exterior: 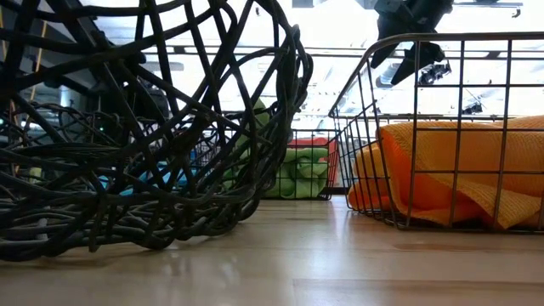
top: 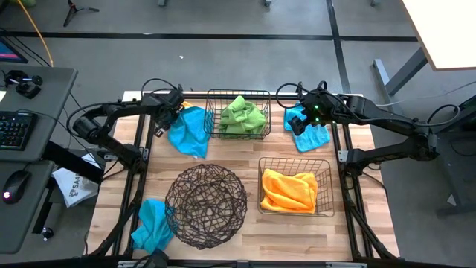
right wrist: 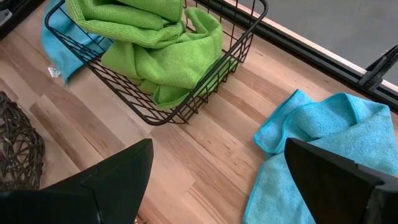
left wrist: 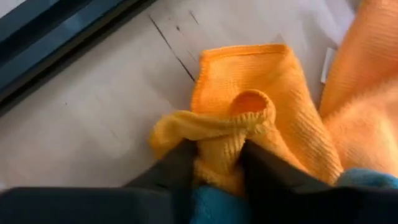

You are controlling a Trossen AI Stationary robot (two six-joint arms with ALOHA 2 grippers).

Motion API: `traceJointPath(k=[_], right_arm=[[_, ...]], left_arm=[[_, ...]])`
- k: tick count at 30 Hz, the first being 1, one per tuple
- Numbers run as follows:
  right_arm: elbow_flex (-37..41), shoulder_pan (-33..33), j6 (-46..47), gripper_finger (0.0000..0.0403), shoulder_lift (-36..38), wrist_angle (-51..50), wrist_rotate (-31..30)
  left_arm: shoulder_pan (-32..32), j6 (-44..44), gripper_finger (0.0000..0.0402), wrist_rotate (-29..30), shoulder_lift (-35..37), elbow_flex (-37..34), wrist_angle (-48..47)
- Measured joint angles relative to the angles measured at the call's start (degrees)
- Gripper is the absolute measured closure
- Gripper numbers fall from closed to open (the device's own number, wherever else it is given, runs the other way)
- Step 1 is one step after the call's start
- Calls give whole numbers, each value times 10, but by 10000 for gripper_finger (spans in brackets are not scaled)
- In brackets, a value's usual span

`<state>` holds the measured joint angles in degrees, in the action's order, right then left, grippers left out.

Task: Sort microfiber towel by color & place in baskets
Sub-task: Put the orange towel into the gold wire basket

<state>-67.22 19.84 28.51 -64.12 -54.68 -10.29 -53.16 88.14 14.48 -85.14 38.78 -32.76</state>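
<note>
The blue towel lies between my left gripper's fingers with the fold of the orange towel. Next, I open that gripper, lift it clear and pinch the orange towel's middle (left wrist: 291, 124).
My left gripper (top: 169, 113) is at the table's far left, pointing steeply down, shut on an orange towel (left wrist: 249, 81) that lies on the wood beside a blue towel (top: 190, 130). My right gripper (right wrist: 217, 186) hangs open above another blue towel (top: 309, 135) at the far right and touches nothing. The far rectangular basket (top: 238, 115) holds green towels. The near right rectangular basket (top: 321, 186) holds an orange towel (top: 288, 190). The round woven basket (top: 206, 205) stands at the near middle. A third blue towel (top: 152, 223) lies at the near left edge. My left gripper pinches a raised fold (left wrist: 231, 140) of the orange towel between its two fingers (left wrist: 177, 165), coming from above. The cloth bunches into a ridge between them. The rest of the towel lies slack on the table, with blue cloth (left wrist: 217, 208) showing under the fingers.
The table's dark frame rail (left wrist: 56, 43) runs close behind the left gripper. Bare wood (right wrist: 205, 143) lies between the green towels' basket and the right blue towel. A desk with a keyboard (top: 15, 130) stands off the table's left side.
</note>
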Motion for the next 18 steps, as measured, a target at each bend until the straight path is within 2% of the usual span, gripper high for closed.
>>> traceJointPath(k=[2,4,8,11,18], right_arm=[[0,0,-1,45,0,0,0],[0,0,-1,45,0,0,0],[0,0,0,45,0,0,0],[0,0,0,45,0,0,0],[0,0,0,45,0,1,0]], left_arm=[[2,-15,352,9,16,-1,-3],[4,-27,387,34,44,-1,-2],[-3,-36,390,84,126,-1,-1],[-4,-84,397,112,209,-1,20],[60,-219,399,121,377,0,72]])
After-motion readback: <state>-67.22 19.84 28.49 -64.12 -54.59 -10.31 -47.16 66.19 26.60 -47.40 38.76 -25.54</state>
